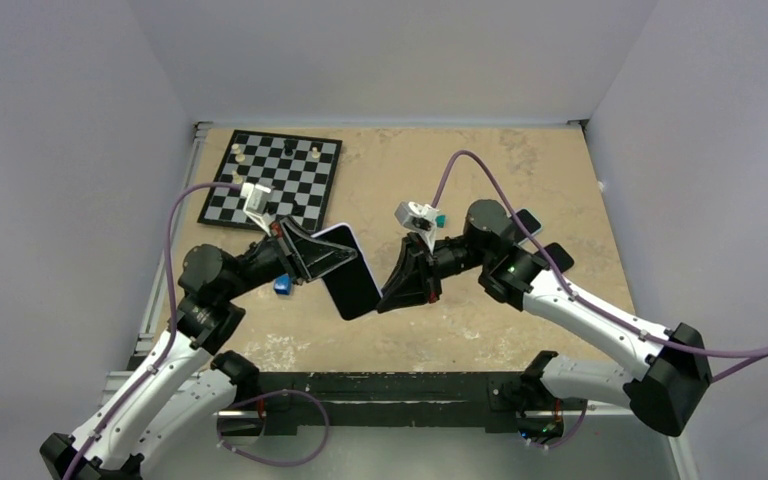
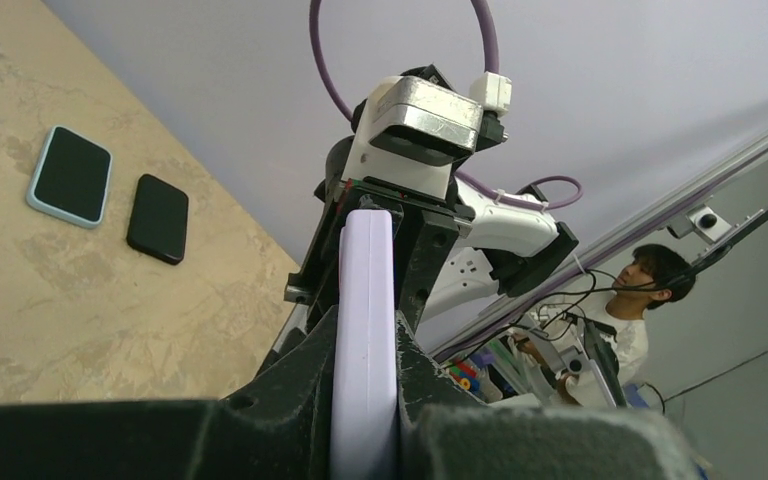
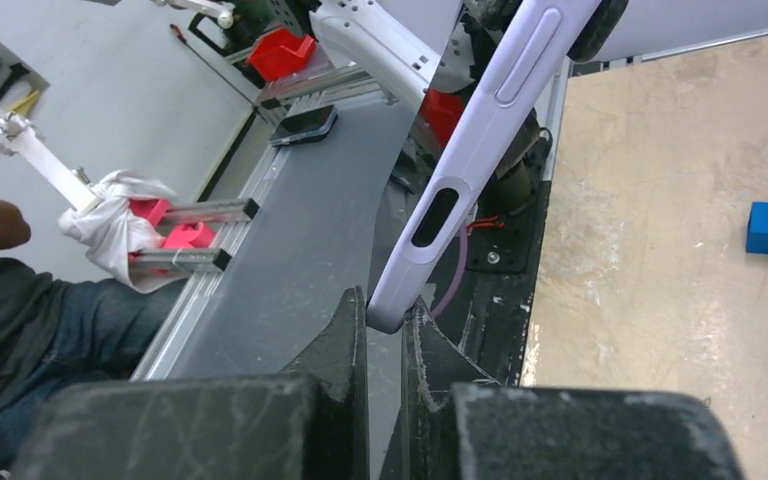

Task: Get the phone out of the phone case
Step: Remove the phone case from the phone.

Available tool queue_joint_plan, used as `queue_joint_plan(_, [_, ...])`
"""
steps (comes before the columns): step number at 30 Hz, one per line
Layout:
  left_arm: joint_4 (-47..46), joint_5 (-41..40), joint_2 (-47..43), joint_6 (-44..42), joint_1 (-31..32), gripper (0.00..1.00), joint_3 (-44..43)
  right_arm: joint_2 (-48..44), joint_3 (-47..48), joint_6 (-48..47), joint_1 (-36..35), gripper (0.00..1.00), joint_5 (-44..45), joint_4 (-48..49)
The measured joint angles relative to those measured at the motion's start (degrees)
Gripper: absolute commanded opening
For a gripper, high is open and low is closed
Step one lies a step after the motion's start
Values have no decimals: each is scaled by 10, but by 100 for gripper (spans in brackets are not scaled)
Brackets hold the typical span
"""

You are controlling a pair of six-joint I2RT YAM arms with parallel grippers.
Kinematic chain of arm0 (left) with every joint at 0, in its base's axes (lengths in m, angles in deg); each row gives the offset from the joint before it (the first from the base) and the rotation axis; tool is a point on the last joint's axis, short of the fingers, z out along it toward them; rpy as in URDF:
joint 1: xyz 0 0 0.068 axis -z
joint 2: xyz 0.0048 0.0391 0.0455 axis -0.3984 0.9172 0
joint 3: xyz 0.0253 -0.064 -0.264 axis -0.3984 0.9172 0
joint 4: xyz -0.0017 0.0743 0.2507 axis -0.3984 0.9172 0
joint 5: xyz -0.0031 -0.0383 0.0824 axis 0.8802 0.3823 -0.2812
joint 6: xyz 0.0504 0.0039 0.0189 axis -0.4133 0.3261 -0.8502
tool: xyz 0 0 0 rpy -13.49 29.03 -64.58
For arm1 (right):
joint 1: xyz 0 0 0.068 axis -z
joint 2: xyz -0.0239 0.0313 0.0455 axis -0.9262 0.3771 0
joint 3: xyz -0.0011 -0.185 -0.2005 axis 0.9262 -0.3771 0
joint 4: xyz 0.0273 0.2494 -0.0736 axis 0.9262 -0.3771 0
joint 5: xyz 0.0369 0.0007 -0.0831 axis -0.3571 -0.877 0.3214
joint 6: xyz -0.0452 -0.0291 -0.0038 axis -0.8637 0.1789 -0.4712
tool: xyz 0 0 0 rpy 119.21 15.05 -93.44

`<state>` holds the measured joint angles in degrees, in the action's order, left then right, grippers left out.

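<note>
The robot's right gripper pinches only the tip of the case's lower corner, so it should first bend that corner away from the phone, then back off and grip the phone itself by its freed lower end.
The phone (image 1: 352, 282), dark screen facing up, sits in a lavender phone case (image 1: 344, 232) held in the air over the table's middle. My left gripper (image 1: 318, 256) is shut on the case's upper part. In the left wrist view the case's edge (image 2: 365, 320) runs straight up between the fingers of that gripper (image 2: 365, 400). My right gripper (image 1: 388, 296) comes from the right, shut, and pinches the case's lower corner. In the right wrist view that corner of the case (image 3: 472, 165) is lodged between this gripper's (image 3: 387, 318) fingertips.
A chessboard (image 1: 272, 180) with a few pieces lies at the back left. A blue block (image 1: 282, 285) rests on the table under the left arm. Two other phones (image 2: 72, 175) (image 2: 158, 218) lie flat by the right arm. The black base rail (image 1: 390, 385) runs along the near edge.
</note>
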<state>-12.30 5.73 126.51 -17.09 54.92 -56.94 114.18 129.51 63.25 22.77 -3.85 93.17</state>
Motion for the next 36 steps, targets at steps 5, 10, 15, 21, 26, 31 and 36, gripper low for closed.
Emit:
queue_joint_plan(5, [-10,33,15,14,-4,0,-10,0,-6,-20,-9,0,-10,28])
queue_joint_plan(10, [-77,90,46,78,-7,0,-11,-29,-29,-74,-29,0,-2,74])
queue_joint_plan(15, [-162,129,70,156,-11,0,-10,-24,3,-148,-59,0,-1,56])
queue_joint_plan(21, [-209,114,64,213,-14,0,-10,-2,50,-230,-75,0,23,10])
queue_joint_plan(26, [-236,75,61,223,-21,0,7,-9,54,-231,-83,0,114,-22])
queue_joint_plan(31, [-223,-10,56,169,-33,0,21,-46,38,-168,-105,5,355,-80])
queue_joint_plan(36, [-141,-81,31,78,-27,0,28,-50,36,-105,-106,42,428,-129])
